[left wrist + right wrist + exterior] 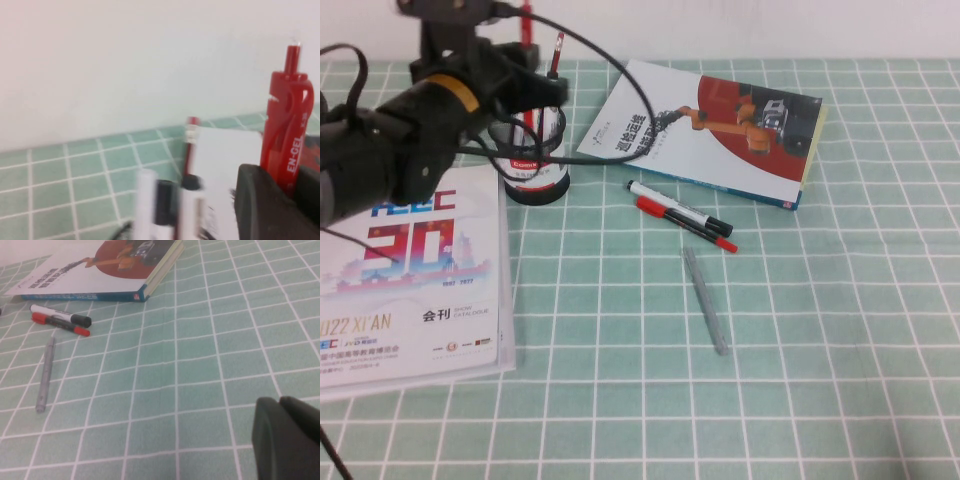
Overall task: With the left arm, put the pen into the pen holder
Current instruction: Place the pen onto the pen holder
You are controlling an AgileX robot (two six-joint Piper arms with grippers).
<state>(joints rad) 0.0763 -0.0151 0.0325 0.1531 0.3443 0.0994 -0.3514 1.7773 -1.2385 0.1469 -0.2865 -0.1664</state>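
Note:
Next, my left gripper releases the red click pen inside the pen holder's rim (508, 112) (123, 230), next to the white pens.
My left gripper (524, 62) hovers right above the pen holder (535, 165), a black mesh cup with a white, red-striped label, at the table's far left. It is shut on the red click pen (526, 22), held upright with its click end up. In the left wrist view the pen (289, 132) stands between the black fingers (262, 200) of the left gripper (295, 187). A red pencil (190, 145) and white pens stick up from the holder below. My right gripper (282, 412) is shut and empty, low over the tablecloth; it is out of the high view.
A robot-cover book (715, 130) lies at the back centre. A black-and-white marker (675, 205), a red-and-black marker (685, 222) and a grey stick pen (705, 300) lie mid-table. A magazine (410, 290) lies at the front left.

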